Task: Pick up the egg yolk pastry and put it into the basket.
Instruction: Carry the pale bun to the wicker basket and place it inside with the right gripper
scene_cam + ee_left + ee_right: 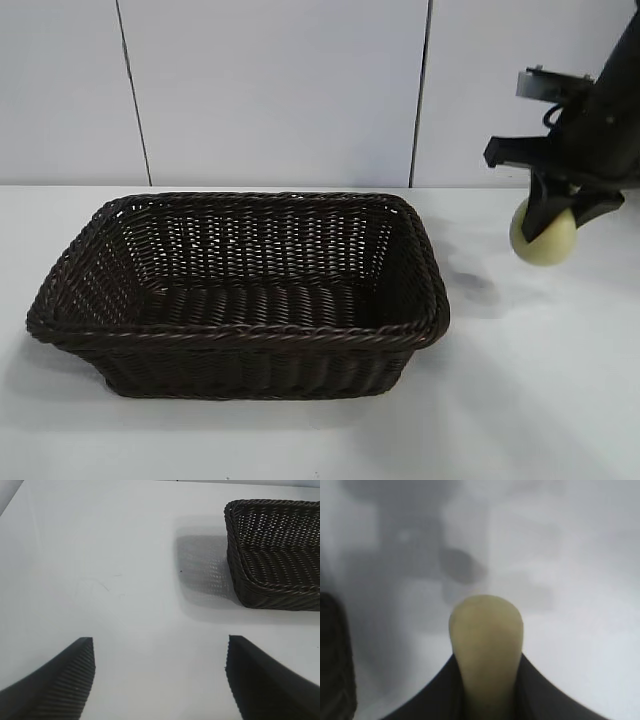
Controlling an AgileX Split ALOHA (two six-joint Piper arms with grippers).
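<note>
I need to release the egg yolk pastry from my right gripper on the bottom of the basket, just behind the middle (271, 304) of the front rim. The pastry now hangs above the table.
The egg yolk pastry (545, 241), a pale cream-yellow round, hangs above the table just right of the basket's right end. My right gripper (565, 212) is shut on it. In the right wrist view the pastry (486, 640) stands on edge, squeezed between the two dark fingers of the right gripper (487, 661). The dark brown woven basket (240, 336) sits left of centre with nothing in it. My left gripper (160, 640) is open over bare table with nothing between its fingers. One corner of the basket (241, 582) lies some way off from it. The left arm is outside the exterior view.
The white table (540, 400) stretches in front of and to the right of the basket. A white panelled wall (280, 90) stands behind it. The right arm's shadow (470, 285) falls on the table beside the basket's right end.
</note>
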